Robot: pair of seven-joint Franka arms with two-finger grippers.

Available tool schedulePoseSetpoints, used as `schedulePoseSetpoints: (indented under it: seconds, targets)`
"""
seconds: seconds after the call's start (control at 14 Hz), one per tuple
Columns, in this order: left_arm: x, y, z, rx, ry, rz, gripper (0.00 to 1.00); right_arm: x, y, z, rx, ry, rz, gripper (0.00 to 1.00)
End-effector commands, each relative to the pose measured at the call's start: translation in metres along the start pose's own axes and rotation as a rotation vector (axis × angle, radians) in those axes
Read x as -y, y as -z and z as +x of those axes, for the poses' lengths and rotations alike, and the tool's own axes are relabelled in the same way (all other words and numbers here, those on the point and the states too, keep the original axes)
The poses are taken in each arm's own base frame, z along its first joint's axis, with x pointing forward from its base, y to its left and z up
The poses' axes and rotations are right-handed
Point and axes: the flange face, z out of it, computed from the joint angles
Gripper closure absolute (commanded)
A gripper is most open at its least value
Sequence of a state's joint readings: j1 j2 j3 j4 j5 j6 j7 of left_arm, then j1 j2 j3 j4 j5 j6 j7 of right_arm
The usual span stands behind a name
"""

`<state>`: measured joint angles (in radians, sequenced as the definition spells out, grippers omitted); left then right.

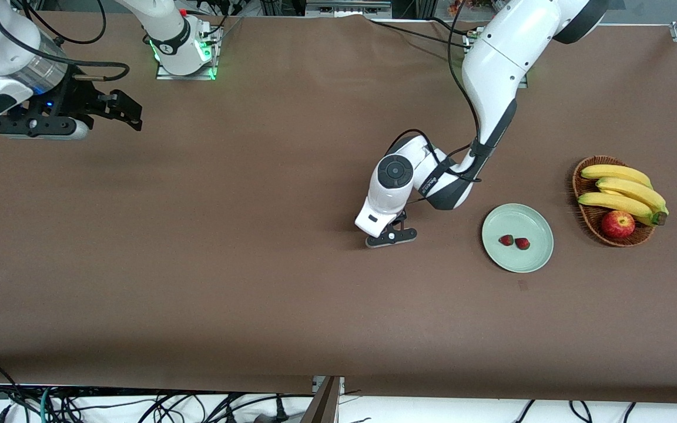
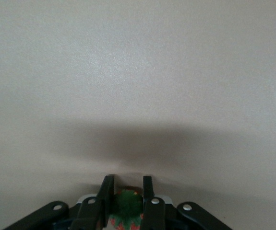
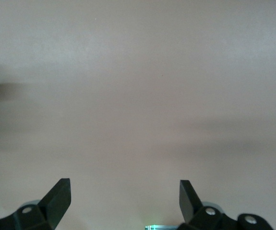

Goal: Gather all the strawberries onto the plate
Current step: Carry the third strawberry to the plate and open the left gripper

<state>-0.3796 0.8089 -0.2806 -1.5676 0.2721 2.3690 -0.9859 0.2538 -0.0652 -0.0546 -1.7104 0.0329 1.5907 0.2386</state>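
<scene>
Next, my left gripper lets go of the strawberry on the pale green plate (image 1: 532, 222) between the two strawberries and the basket.
My left gripper (image 1: 393, 234) is low at the table's middle, beside the plate, and hides what it holds in the front view. In the left wrist view the left gripper (image 2: 126, 184) is shut on a strawberry (image 2: 128, 207), whose green cap faces out between the fingers. The pale green plate (image 1: 519, 218) lies toward the left arm's end and holds two strawberries (image 1: 506, 239) (image 1: 522, 243) side by side. My right gripper (image 1: 131, 113) waits open above the table at the right arm's end, and the right wrist view shows the right gripper (image 3: 125, 189) with only bare tabletop between its fingers.
A brown wicker basket (image 1: 586, 218) stands beside the plate at the left arm's end, holding bananas (image 1: 623, 191) and a red apple (image 1: 617, 224). The table has a smooth brown top. Cables hang past the table's edge nearest the front camera.
</scene>
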Motion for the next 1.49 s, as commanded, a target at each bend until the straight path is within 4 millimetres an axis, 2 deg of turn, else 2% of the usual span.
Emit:
schedulePoseSetpoints:
  seconds: [0.0,0.43,0.57,0.64,0.85,1.0,1.07,1.14,1.21,1.28,1.35,1.42]
  targets:
    - [0.013,0.024,0.011,0.007,-0.041,0.083,1.00,-0.013,0.014,0.002,-0.036,0.003,-0.001,0.00]
    - [0.111,0.091,0.078,0.098,-0.208,0.193,0.98,-0.041,0.021,0.008,-0.055,0.059,0.002,0.00]
    - [0.148,0.102,0.095,0.150,-0.275,0.220,0.98,-0.042,0.026,0.009,-0.064,0.054,0.007,0.00]
    - [0.170,0.104,0.105,0.177,-0.316,0.230,0.97,-0.049,0.027,0.010,-0.069,0.044,0.009,0.00]
    - [0.230,0.098,0.133,0.230,-0.422,0.210,0.94,-0.047,0.042,0.014,-0.101,0.036,0.013,0.00]
    - [0.275,0.084,0.148,0.272,-0.461,0.190,0.87,-0.051,0.059,0.016,-0.135,0.037,0.015,0.00]
    - [0.297,0.077,0.154,0.286,-0.482,0.175,0.87,-0.057,0.060,0.017,-0.138,0.024,0.015,0.00]
    - [0.303,0.073,0.154,0.295,-0.502,0.169,0.87,-0.058,0.055,0.020,-0.129,0.023,0.014,0.00]
    - [0.303,0.068,0.152,0.306,-0.506,0.170,0.81,-0.058,0.052,0.023,-0.125,0.021,0.011,0.00]
    - [0.306,0.062,0.150,0.311,-0.503,0.167,0.43,-0.057,0.046,0.027,-0.115,0.020,0.005,0.00]
    - [0.319,0.055,0.156,0.301,-0.487,0.156,0.07,-0.056,0.038,0.032,-0.101,0.023,-0.002,0.00]
    - [0.328,0.054,0.160,0.299,-0.479,0.150,0.00,-0.055,0.033,0.035,-0.094,0.027,-0.021,0.00]
